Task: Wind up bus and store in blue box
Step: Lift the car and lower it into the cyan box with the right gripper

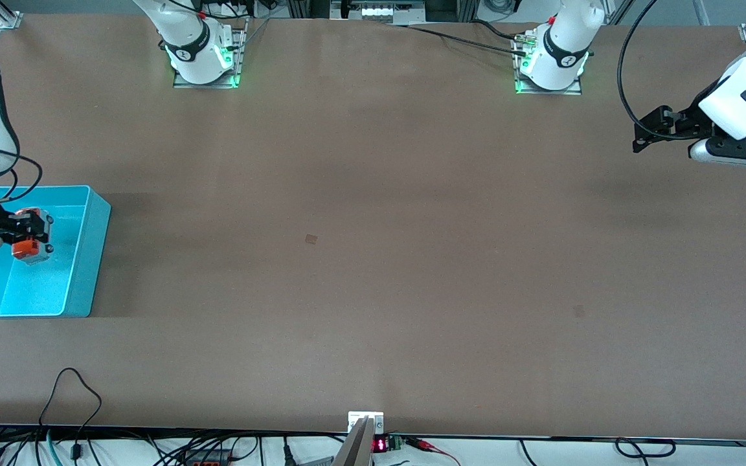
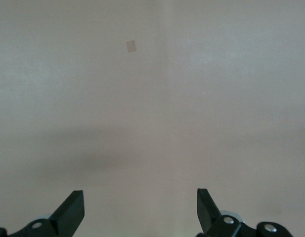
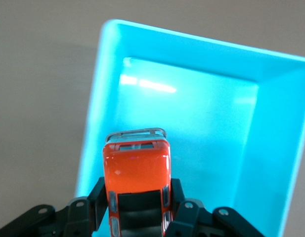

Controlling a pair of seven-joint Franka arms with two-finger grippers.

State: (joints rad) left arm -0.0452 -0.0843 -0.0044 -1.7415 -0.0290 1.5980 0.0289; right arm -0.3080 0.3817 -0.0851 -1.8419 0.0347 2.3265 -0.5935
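My right gripper will let go of the orange bus on the blue box's bottom (image 1: 49, 254), well short of the side of the box that faces the bare tabletop.
The small orange bus (image 1: 30, 246) (image 3: 137, 182) hangs over the floor of the blue box (image 1: 91, 259) (image 3: 271, 148), which sits at the right arm's end of the table. My right gripper (image 1: 31, 236) (image 3: 137, 195) is shut on the bus, one black finger against each side. The bus's wheels point down into the box. Over bare table at the left arm's end my left gripper (image 1: 640, 134) (image 2: 140, 207) waits open, nothing between its fingers.
Brown tabletop spreads between the box and the left arm, marked only by a small square patch (image 1: 311, 239) (image 2: 131, 46). Both arm bases (image 1: 204, 55) (image 1: 551, 61) stand at the table edge farthest from the front camera. Cables (image 1: 75, 401) lie along the nearest edge.
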